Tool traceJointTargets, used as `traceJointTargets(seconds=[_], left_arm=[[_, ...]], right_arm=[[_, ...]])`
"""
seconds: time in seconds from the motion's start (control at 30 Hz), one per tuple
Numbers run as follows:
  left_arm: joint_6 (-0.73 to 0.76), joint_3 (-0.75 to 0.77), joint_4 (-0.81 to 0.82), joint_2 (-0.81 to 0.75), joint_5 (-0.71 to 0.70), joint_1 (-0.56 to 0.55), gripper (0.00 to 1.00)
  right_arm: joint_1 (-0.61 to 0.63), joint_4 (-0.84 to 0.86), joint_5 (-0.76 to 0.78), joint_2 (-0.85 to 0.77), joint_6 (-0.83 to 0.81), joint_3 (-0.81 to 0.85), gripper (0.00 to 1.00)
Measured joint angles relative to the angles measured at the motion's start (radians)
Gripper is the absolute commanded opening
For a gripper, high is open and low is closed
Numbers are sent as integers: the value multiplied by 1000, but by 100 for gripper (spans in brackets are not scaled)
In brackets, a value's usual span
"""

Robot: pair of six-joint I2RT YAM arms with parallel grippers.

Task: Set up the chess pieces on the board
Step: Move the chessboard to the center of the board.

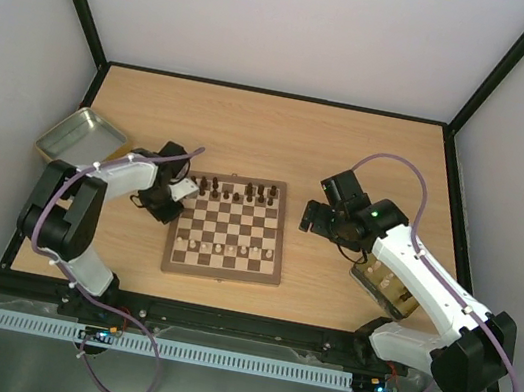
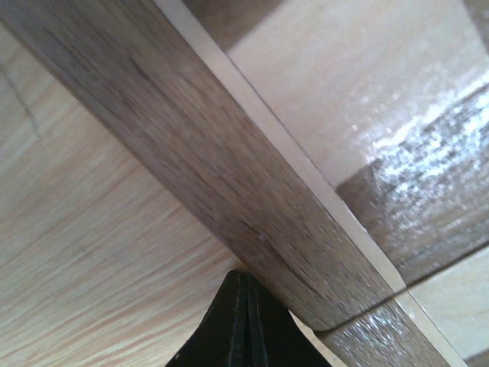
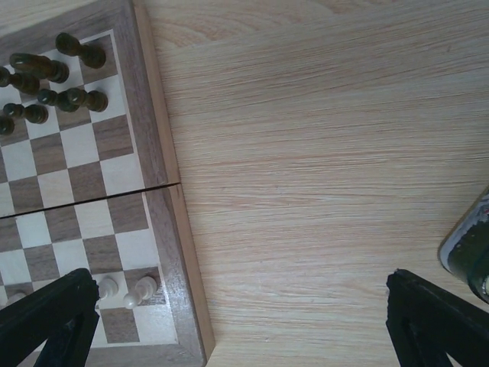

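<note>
My right gripper should grab the rim point(image 1: 355, 267) point(image 3: 452, 238) of the container of pale pieces on the container's short side, near the corner that is closest to the board.
The board point(image 1: 223, 268) lies mid-table. Several dark brown pieces point(image 1: 237, 192) stand on its far rows and several cream pieces point(image 1: 222, 248) near its front. My left gripper point(image 1: 171, 202) is shut and empty, its tips low at the board's left edge. In the left wrist view the closed fingers point(image 2: 246, 306) touch the board's brown border point(image 2: 229, 176). My right gripper point(image 1: 314, 215) is open and empty, above the table just right of the board. In the right wrist view point(image 3: 241, 306) it spans bare table, with dark pieces point(image 3: 61, 76) and cream pawns point(image 3: 141, 289) on the board point(image 3: 164, 229) to the left.
A shallow metal tray point(image 1: 81, 137) sits at the far left. A gold-coloured metal tray point(image 1: 383, 286) holding pale pieces stands under my right arm, and its rim shows in the right wrist view point(image 3: 470, 252). Black frame rails and white walls enclose the table.
</note>
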Motion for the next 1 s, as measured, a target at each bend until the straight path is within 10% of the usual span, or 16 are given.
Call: traceJointTargets(seconds=[0.23,0.43,0.73,1.0], left_arm=[[-26,39,34,37,-10,-8,2],[-45,67,54,65,-21,-47,2],[-64,83,79,80,-26,-134,2],[-71,83,85,80,-26,-187,2]], right_arm=[[-15,-24,47,0,36,0,97],[-76,-44,69,-3,55,-4,57],[-165,-60,71,-8,63,-43,30],[-232,-71,69,-8,66,-109,44]])
